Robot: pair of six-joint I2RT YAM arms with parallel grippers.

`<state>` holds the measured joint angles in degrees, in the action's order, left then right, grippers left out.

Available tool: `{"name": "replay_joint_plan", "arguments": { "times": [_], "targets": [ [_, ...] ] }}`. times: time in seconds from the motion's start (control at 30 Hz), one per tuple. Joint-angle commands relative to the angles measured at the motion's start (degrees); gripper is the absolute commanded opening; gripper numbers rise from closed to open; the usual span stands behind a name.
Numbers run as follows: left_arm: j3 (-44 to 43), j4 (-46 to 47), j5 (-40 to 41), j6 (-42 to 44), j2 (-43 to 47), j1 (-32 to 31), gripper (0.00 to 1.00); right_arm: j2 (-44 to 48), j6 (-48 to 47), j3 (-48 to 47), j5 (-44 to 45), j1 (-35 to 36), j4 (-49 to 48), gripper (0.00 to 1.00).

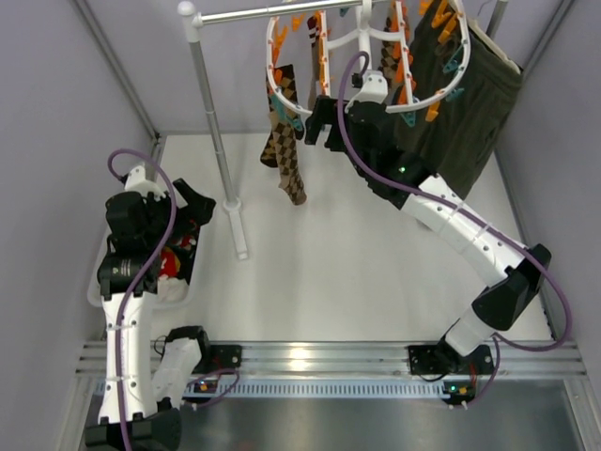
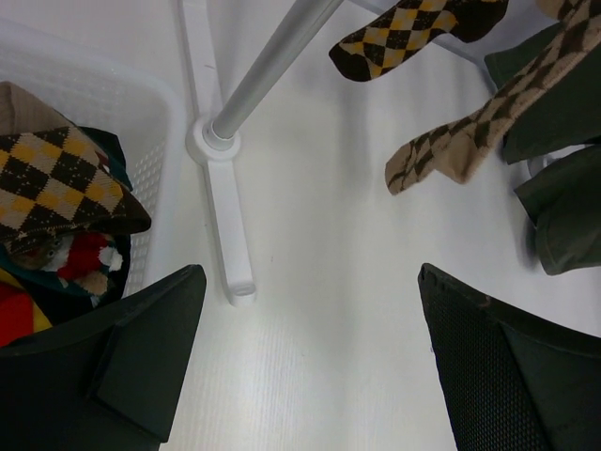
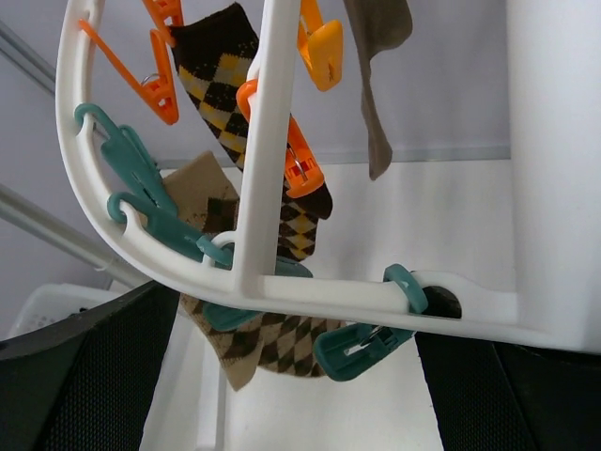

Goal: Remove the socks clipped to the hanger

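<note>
The tan argyle sock is hanging from the hanger. My left gripper needs to go to it next and close on the sock's lower end (image 1: pixel 295 192) (image 2: pixel 430 160).
The white oval hanger (image 1: pixel 282 94) with orange and teal clips hangs from the rail at the top. Argyle socks (image 1: pixel 285 141) dangle from its left rim. My right gripper (image 1: pixel 322 120) is open just below the hanger's near rim. In the right wrist view the rim (image 3: pixel 310 296) crosses between my open fingers (image 3: pixel 103 376), with a tan argyle sock (image 3: pixel 272 343) clipped by a teal clip (image 3: pixel 362 348) and a dark yellow argyle sock (image 3: pixel 221 66) behind. My left gripper (image 1: pixel 195 209) is open and empty beside the basket (image 1: pixel 97 282). Removed socks (image 2: pixel 66 188) lie in the basket.
The white rail stand's pole (image 1: pixel 214 122) and foot (image 1: pixel 237 225) stand between the two arms, also in the left wrist view (image 2: pixel 268 66). A dark olive garment (image 1: pixel 474 103) hangs at the right behind the hanger. Grey walls close in both sides.
</note>
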<state>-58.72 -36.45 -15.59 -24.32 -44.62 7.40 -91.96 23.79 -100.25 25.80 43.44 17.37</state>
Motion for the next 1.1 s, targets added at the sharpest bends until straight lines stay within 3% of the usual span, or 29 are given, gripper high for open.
{"name": "replay_joint_plan", "arguments": {
  "times": [0.0,0.27,0.8,1.07],
  "targets": [
    [0.6,2.9,-2.9,1.1,0.9,0.1,0.98,3.5,1.2,2.0,-1.1,0.2,-6.5,1.0],
    [2.6,3.0,-5.8,1.7,3.0,0.1,0.98,10.6,-4.8,8.6,-8.3,0.3,-6.6,1.0],
    [5.7,6.1,-9.7,2.2,5.9,-1.4,0.98,24.9,-10.3,21.5,-13.6,0.3,-1.7,0.99],
    [4.6,8.8,-10.1,2.0,2.8,-4.4,0.98,24.9,-13.0,21.3,-19.2,0.2,-1.9,0.99]
  ]
}}
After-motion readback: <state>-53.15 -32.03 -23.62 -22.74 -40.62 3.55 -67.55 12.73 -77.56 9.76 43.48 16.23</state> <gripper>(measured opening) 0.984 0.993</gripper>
